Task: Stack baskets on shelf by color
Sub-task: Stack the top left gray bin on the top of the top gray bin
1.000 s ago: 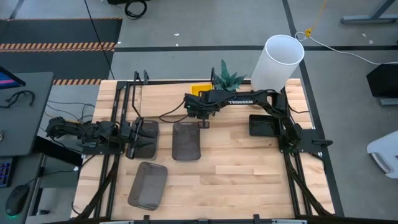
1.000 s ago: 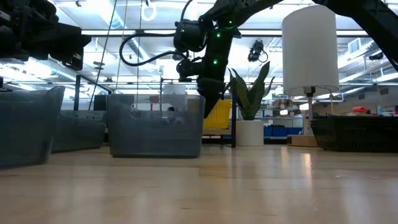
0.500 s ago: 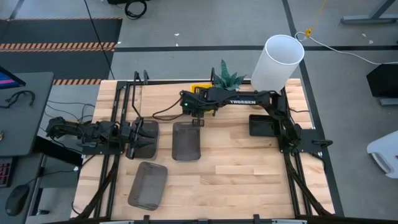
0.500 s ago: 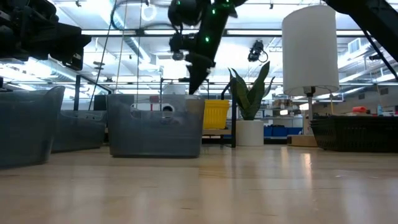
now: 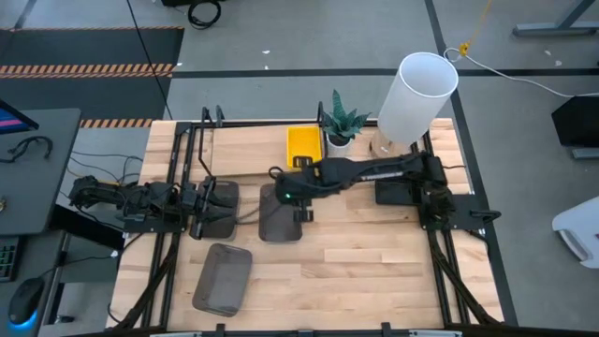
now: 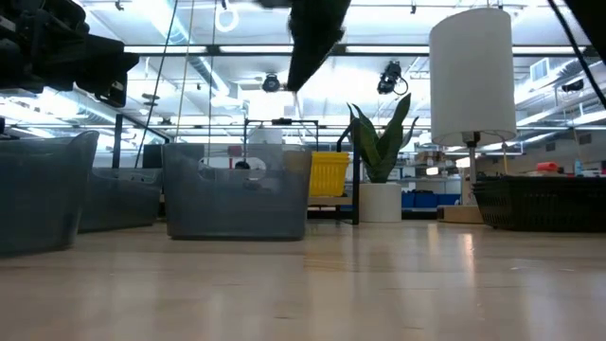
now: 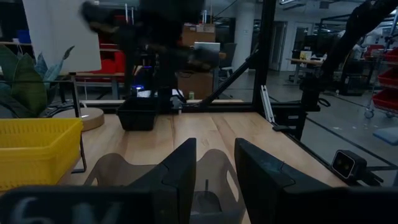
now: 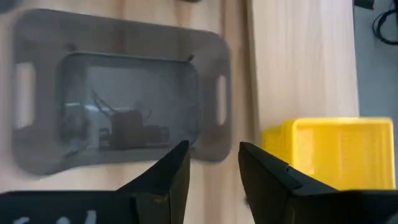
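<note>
I need to close my left gripper on the near corner of the grey basket [image 5: 233, 233] under it, along the side that faces the grey basket at the front of the table.
A yellow basket [image 5: 303, 145] [image 8: 336, 155] stands on the shelf [image 5: 253, 150] at the table's far side, beside a potted plant. Three grey baskets lie bottom down on the table: one in the middle [image 5: 279, 213] [image 8: 118, 124], one near the front edge [image 5: 223, 278], one on the left [image 5: 217, 208]. A black basket [image 5: 398, 190] sits on the right. My right gripper [image 5: 298, 201] [image 8: 214, 165] hangs open and empty above the middle grey basket's right side. My left gripper [image 5: 208, 208] [image 7: 214, 171] waits open over the left grey basket [image 7: 205, 180].
A white cylindrical lamp shade [image 5: 416, 94] and the plant [image 5: 342, 122] stand at the far edge, right of the yellow basket. Black frame rails run along the table's left [image 5: 173, 234] and right [image 5: 449, 253] sides. Bare wood [image 5: 374, 262] lies near the front right.
My right gripper has risen from beside the yellow basket and moved toward the table's near edge and a little left. It now hangs over the middle grey basket. The yellow basket has stayed on the shelf and now shows uncovered.
</note>
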Available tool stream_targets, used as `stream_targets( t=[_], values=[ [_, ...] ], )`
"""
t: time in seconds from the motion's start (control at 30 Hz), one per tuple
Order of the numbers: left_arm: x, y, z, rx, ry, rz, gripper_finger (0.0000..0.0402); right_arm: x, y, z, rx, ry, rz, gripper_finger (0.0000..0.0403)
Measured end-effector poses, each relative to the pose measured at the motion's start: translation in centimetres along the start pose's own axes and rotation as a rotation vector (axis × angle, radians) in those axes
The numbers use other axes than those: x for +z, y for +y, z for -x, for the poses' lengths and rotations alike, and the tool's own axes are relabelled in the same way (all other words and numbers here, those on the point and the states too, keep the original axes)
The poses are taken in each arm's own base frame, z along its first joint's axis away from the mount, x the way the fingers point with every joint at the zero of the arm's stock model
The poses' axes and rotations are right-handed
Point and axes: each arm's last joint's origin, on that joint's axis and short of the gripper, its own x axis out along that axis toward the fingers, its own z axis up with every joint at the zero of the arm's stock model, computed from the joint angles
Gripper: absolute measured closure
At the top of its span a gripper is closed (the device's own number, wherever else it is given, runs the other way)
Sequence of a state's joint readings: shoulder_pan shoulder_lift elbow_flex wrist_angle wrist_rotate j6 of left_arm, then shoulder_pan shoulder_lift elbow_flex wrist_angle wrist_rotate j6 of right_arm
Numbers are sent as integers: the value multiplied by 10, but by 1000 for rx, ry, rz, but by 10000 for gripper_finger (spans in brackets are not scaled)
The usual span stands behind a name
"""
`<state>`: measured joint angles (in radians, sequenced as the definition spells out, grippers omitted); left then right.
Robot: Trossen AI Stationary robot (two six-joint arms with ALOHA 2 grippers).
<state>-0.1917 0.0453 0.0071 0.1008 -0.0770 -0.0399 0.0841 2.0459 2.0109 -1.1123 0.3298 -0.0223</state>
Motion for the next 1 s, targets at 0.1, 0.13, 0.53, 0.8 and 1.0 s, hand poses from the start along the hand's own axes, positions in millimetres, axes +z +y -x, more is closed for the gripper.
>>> stream_targets(
  t=[0.1,0.13,0.53,0.8,1.0],
  values=[
    [0,0,0,0,0,0,285,-4,11,25,18,-27,-7,261],
    [0,0,0,0,-1,0,285,-4,13,33,21,-45,-4,261],
    [11,0,1,-25,-114,351,285,-48,24,52,61,-267,-12,261],
    [18,0,1,-11,-68,501,285,-97,20,62,38,-436,-85,261],
    [41,2,3,158,201,461,285,-132,17,68,9,-490,-133,261]
  ],
)
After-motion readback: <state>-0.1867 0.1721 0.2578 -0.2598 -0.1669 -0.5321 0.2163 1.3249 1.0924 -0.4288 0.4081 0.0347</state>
